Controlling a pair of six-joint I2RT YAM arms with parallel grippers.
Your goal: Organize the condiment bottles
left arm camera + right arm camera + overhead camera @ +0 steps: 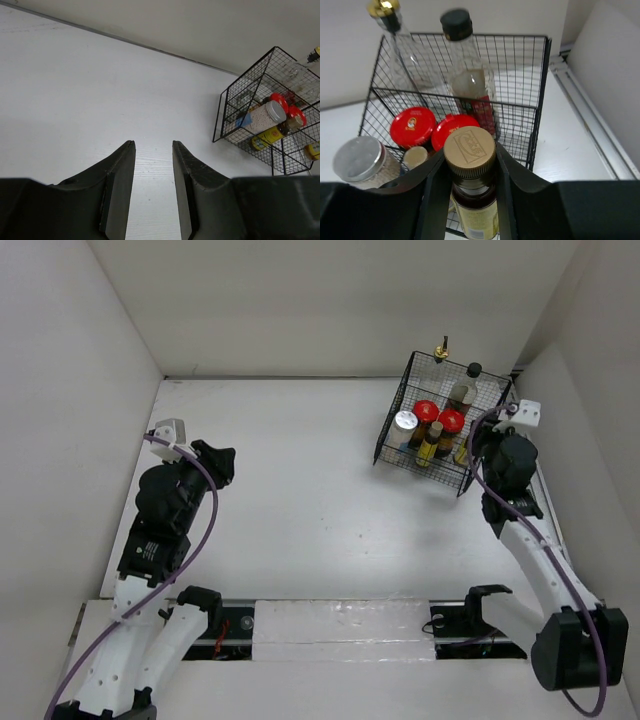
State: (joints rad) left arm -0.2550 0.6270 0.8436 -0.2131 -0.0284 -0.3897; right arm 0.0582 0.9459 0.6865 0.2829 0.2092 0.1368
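Next, my right gripper lets go of the held bottle in the rack's front row (444,454), close beside the other brown-capped bottle.
The black wire rack (540,70) stands at the back right (392,430). In it are two red-lidded jars (412,126) (455,127), a silver-lidded white jar (359,159), a black-capped sauce bottle (470,80), a gold-capped clear bottle (382,7) and a brown-capped bottle (415,156). My right gripper (469,150) is shut on the cap of the second yellow-labelled brown-capped bottle (472,220), upright at the rack's near right corner (462,453). My left gripper (153,145) is open and empty over bare table at the left (222,462).
White walls close in the table on the left, back and right. A metal rail (585,115) runs along the right wall beside the rack. The rack with its jars also shows at the right of the left wrist view (225,107).
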